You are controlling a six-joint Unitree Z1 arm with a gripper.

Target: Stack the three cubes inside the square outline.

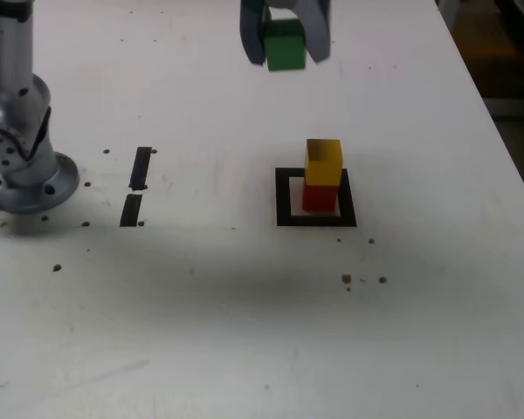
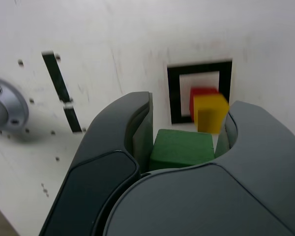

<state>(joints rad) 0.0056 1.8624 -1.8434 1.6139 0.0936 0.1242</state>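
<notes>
The green cube, now hanging well above the table, will go on top of the yellow cube (image 1: 325, 140) (image 2: 211, 118), squarely above the red cube, and my gripper will let go of it there.
The green cube (image 1: 286, 45) hangs well above the table at the top of the exterior view, and my gripper (image 1: 285, 44) is shut on it. Seen from the wrist, the same green cube (image 2: 182, 147) sits between the two grey fingers (image 2: 123, 132). Inside the black square outline (image 1: 315, 218) the yellow cube (image 1: 323, 162) rests on the red cube (image 1: 320, 197). In the wrist view the yellow cube (image 2: 210, 113) and red cube (image 2: 200, 93) show inside the outline (image 2: 176, 93), beyond the gripper (image 2: 184, 145). The held cube is behind and above the stack, apart from it.
The arm's metal base (image 1: 22, 166) stands at the exterior view's left. Two short black tape strips (image 1: 138, 183) lie between the base and the outline. Small dark specks (image 1: 347, 278) dot the white table. The table's edge runs along the exterior view's right.
</notes>
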